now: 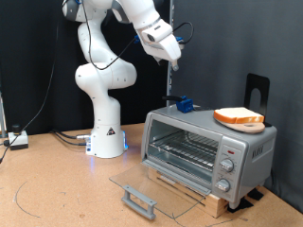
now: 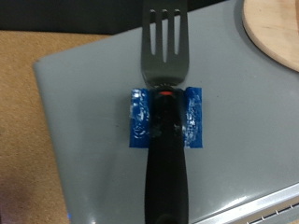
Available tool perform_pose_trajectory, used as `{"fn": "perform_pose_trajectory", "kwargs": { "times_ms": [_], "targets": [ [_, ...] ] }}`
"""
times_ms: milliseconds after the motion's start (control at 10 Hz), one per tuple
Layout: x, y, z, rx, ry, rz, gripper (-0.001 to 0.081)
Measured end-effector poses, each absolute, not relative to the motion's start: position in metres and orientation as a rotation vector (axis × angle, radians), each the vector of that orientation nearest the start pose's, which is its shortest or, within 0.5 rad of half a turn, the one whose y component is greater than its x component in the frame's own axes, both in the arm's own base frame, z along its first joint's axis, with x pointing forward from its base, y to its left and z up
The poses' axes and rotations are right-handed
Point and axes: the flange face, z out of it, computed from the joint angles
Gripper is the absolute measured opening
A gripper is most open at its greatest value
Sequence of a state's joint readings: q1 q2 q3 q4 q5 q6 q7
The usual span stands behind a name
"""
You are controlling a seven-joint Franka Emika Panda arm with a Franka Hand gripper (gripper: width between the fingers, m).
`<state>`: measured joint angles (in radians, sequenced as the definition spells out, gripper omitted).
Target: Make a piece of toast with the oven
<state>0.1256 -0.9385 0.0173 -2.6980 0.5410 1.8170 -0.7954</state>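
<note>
The robot's gripper needs to next move to the blue holder (image 1: 184, 105) (image 2: 166, 118) around the fork's black handle, beside its red mark, and close there.
The silver-grey oven (image 1: 204, 149) stands at the exterior view's right with its glass door (image 1: 151, 189) folded down flat and the wire rack bare. The piece of toast (image 1: 239, 115) lies on a round wooden board (image 1: 248, 127) on the oven's roof. A black-handled metal fork (image 2: 165, 56) sits in a blue holder (image 2: 138, 119) on the roof, handle lying level; the holder also shows in the exterior view (image 1: 184, 104). My gripper (image 1: 176, 66) hangs above the fork's handle, apart from the oven. The wrist view shows no fingers.
The board's edge (image 2: 276, 28) shows in a corner of the wrist view. The arm's white base (image 1: 106, 132) stands at the oven's left with cables on the tabletop. A black stand (image 1: 257, 90) rises behind the oven.
</note>
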Motion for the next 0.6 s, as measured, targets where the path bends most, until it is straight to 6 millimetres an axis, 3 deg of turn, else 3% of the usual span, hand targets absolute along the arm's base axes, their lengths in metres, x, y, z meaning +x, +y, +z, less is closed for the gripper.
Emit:
{"fn": "perform_pose_trajectory", "kwargs": {
  "times_ms": [600],
  "targets": [
    [0.2732, 0.0939, 0.4904, -2.473, -1.071, -0.312, 0.0807]
  ]
}}
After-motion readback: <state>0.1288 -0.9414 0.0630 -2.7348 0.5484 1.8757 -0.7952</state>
